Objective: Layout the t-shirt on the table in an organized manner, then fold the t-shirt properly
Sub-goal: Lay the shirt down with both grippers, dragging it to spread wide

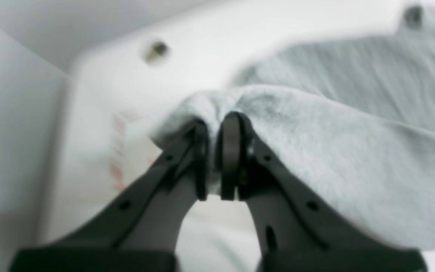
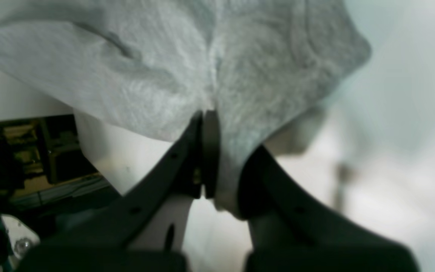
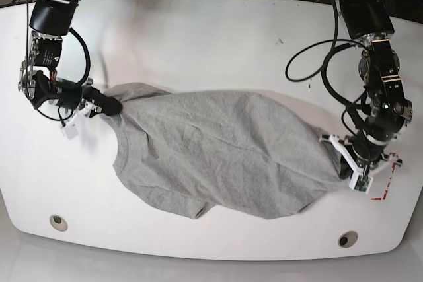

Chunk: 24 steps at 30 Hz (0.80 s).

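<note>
The t-shirt end in my right gripper will be let go on the white table [image 3: 123, 59], closer to my base than it is now.
The heather-grey t-shirt [image 3: 225, 156] lies stretched across the middle of the white table [image 3: 198, 44], wrinkled, with one sleeve folded near the front. My left gripper [image 1: 214, 158] is at the shirt's right end in the base view [image 3: 344, 166] and is shut on a bunch of the t-shirt [image 1: 315, 151]. My right gripper [image 2: 207, 158] is at the shirt's left end in the base view [image 3: 112, 105] and is shut on the t-shirt [image 2: 187, 68], which drapes over its fingers. The cloth hangs lifted at both pinched ends.
Two round grey grommets [image 3: 58, 221] [image 3: 347, 239] sit near the front edge. A red dashed mark [image 3: 386, 189] is by the left gripper. Black cables [image 3: 317, 70] loop from the arm on the right. Beyond the table's far edge is dark floor clutter [image 2: 25, 158].
</note>
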Available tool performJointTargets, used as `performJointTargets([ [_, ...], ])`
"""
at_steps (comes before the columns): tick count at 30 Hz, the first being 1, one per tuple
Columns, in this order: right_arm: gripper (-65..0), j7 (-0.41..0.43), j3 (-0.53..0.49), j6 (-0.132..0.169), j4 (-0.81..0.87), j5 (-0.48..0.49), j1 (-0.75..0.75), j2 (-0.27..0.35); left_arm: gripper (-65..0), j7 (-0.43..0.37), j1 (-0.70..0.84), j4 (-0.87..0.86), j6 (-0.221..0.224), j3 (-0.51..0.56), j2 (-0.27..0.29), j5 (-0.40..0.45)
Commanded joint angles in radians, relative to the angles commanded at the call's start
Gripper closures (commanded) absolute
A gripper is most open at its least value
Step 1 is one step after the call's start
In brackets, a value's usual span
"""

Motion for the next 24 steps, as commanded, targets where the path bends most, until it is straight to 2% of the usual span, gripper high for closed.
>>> performJointTargets([
  [3,0.0,0.0,-0.002,0.0,0.0,0.0,-0.034,0.003,-2.7,0.0,0.063,0.015,0.0,-0.034,0.006,-0.002],
  [7,0.0,0.0,-0.002,0.0,0.0,0.0,-0.077,0.006,-2.7,-0.002,0.132,0.025,0.0,-0.083,0.061,-0.002],
  [13,0.0,-0.011,-0.012,-0.005,0.061,-0.003,-0.137,0.005,-2.7,-0.002,0.222,0.035,0.0,-0.115,0.068,-0.002],
  [16,0.0,-0.011,-0.043,-0.028,0.106,-0.003,-0.16,0.005,-2.7,-0.002,0.262,0.037,0.0,-0.118,0.069,-0.002],
  [24,0.0,-0.011,-0.054,-0.034,0.141,-0.003,-0.227,0.002,-2.7,-0.002,0.368,0.101,0.0,-0.129,0.069,-0.002],
])
